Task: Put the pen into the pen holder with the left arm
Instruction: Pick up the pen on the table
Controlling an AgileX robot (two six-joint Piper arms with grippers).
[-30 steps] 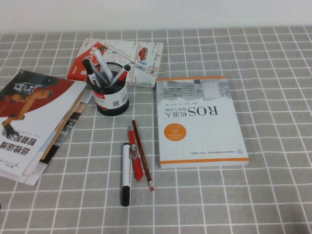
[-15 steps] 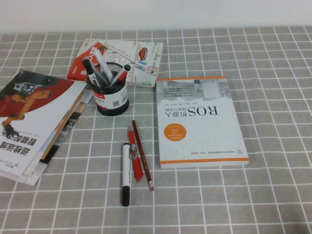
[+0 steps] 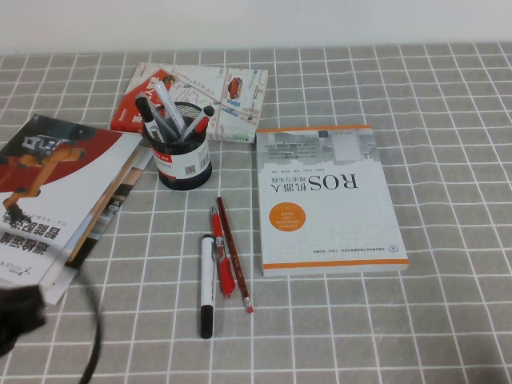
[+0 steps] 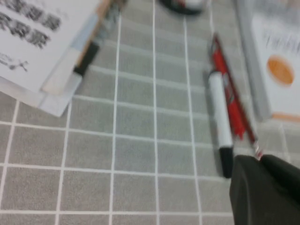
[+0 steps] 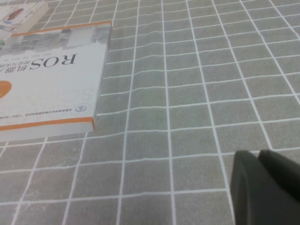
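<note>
The robot's left gripper will next move to the middle of the pen's white body [image 3: 207, 278] [image 4: 222, 115], between its black cap and black end, and close there.
The pen [image 3: 207, 284], a white marker with black cap and black end, lies on the checked cloth near the front, beside a red pen [image 3: 222, 254] and a thin dark-red pencil [image 3: 234, 254]. It also shows in the left wrist view [image 4: 219, 117]. The black mesh pen holder [image 3: 182, 160] stands farther back with several pens in it. The left arm [image 3: 18, 318] is at the front left corner, well left of the pen. My left gripper [image 4: 259, 158] is shut and empty, above the cloth and well left of the pen. My right gripper [image 5: 260, 157] is shut and empty over bare cloth.
A white and orange ROS book [image 3: 328, 196] lies right of the pens and shows in the right wrist view [image 5: 47, 84]. A stack of magazines [image 3: 56, 192] lies at the left. A map booklet [image 3: 200, 96] lies behind the holder. A black cable [image 3: 94, 328] loops beside the left arm.
The left arm and its cable have come into the high view at the front left corner. The pen, holder and books have not moved.
</note>
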